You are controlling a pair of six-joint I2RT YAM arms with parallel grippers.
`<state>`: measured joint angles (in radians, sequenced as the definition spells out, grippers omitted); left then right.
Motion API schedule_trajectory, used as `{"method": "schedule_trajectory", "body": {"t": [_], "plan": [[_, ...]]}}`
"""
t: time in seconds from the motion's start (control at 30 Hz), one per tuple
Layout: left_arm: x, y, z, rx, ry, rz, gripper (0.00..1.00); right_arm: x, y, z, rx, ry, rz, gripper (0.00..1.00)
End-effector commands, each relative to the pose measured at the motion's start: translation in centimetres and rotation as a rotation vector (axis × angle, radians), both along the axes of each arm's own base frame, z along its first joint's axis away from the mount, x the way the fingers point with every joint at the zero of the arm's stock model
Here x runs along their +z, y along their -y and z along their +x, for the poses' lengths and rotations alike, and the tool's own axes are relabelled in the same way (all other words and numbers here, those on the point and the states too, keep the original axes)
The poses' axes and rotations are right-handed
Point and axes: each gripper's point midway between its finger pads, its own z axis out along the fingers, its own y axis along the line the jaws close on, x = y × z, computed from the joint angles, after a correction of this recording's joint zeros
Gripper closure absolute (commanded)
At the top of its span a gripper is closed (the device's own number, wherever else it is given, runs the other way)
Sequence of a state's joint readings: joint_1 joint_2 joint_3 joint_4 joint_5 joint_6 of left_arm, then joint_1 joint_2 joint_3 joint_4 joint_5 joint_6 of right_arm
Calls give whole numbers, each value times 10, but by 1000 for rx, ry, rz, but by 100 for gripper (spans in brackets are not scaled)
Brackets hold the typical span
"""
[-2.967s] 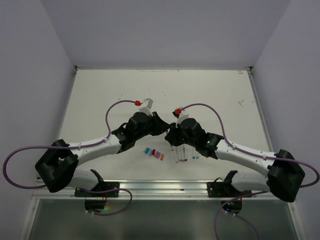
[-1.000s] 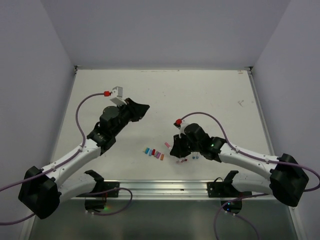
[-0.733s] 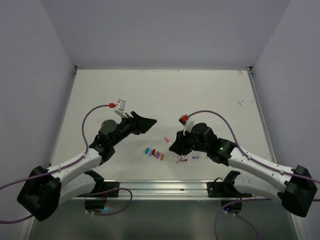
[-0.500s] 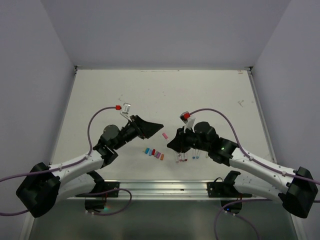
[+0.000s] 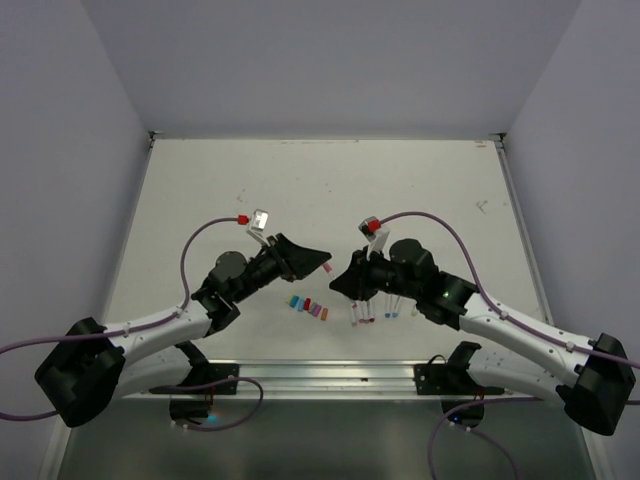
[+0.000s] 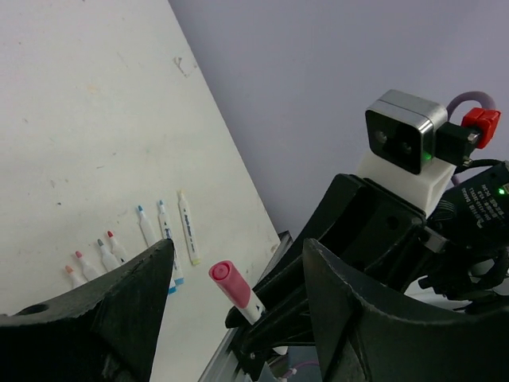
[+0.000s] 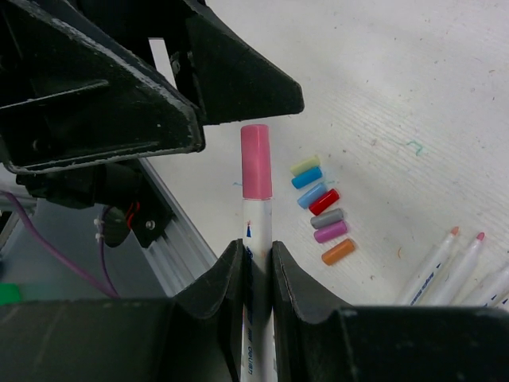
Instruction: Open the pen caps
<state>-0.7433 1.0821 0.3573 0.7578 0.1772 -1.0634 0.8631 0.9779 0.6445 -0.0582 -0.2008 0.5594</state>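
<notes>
I should use my right gripper to set the white pen down on the table (image 5: 432,305) just beyond the uncapped pen farthest from the loose caps.
My right gripper (image 7: 256,248) is shut on a white pen (image 7: 256,231) and holds it out with its pink cap (image 7: 255,161) still on. My left gripper (image 6: 237,256) is open, and the pink cap (image 6: 225,280) sits in the gap between its two fingers without touching either. From above, the two grippers meet at the pink cap (image 5: 327,268) over the table's near middle. Several loose pen caps (image 7: 322,208) lie in a row on the table (image 5: 420,190), and several uncapped pens (image 5: 375,308) lie just to their right.
A metal rail (image 5: 330,372) runs along the near table edge beneath both grippers. Purple cables (image 5: 205,240) loop over each arm. The right arm's wrist camera (image 6: 402,139) hangs close in front of the left gripper. Grey walls close in the sides and back.
The left arm has swung right and down to the pen, and its gripper has opened around the pink cap. The right arm has lifted the pen slightly toward it.
</notes>
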Motion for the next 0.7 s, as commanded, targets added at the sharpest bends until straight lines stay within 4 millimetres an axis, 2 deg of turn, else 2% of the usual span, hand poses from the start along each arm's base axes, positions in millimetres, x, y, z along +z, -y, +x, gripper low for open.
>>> {"method": "schedule_trajectory", "body": {"t": [0.0, 0.13, 0.2, 0.27, 0.37, 0.57, 0.67], "plan": [[8, 4, 4, 15, -3, -4, 31, 34, -7, 5, 1, 56, 80, 100], [5, 10, -4, -23, -15, -35, 32, 33, -10, 10, -10, 62, 75, 100], [10, 11, -6, -35, -11, -61, 35, 29, -10, 12, -15, 58, 65, 100], [13, 11, -7, -39, -9, -71, 39, 34, -13, 13, -11, 69, 90, 100], [15, 11, -11, -54, -14, -94, 48, 31, -14, 15, -21, 66, 91, 100], [17, 14, -14, -79, -17, -113, 58, 27, -14, 15, -23, 58, 91, 100], [15, 15, -16, -92, -22, -119, 59, 28, -15, 15, -23, 59, 93, 100]]}}
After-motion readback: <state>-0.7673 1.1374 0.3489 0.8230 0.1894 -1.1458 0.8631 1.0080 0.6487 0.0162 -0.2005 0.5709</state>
